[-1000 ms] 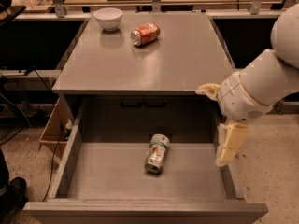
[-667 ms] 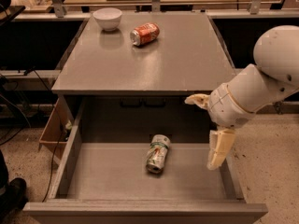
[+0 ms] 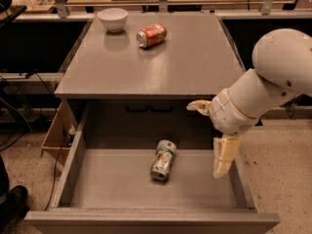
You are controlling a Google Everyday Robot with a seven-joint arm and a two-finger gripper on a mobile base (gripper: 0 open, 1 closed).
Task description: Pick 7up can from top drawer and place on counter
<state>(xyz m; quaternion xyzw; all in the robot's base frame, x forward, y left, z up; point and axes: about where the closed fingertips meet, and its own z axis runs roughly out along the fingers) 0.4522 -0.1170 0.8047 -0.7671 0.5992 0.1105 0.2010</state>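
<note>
I need to next move my gripper to the 7up can in the drawer and close it on the can's far half [image 3: 165, 154], toward the counter.
The 7up can [image 3: 163, 160], silver-white with green marks and dented, lies on its side on the floor of the open top drawer [image 3: 146, 218], near the middle. My gripper [image 3: 204, 140] hangs over the drawer's right side, to the right of the can and apart from it. It is open and empty; one cream finger [image 3: 197, 106] points left and the other [image 3: 224, 157] points down. The grey counter [image 3: 195, 57] spreads behind the drawer.
An orange-red soda can [image 3: 151, 35] lies on its side at the back of the counter, with a white bowl [image 3: 112, 19] to its left. A cardboard box [image 3: 53, 135] stands left of the drawer. The drawer's right wall [image 3: 241, 179] is just beside my lower finger.
My arm has moved left, from beyond the drawer's right wall to over its right side, closer to the 7up can. The cans have not moved.
</note>
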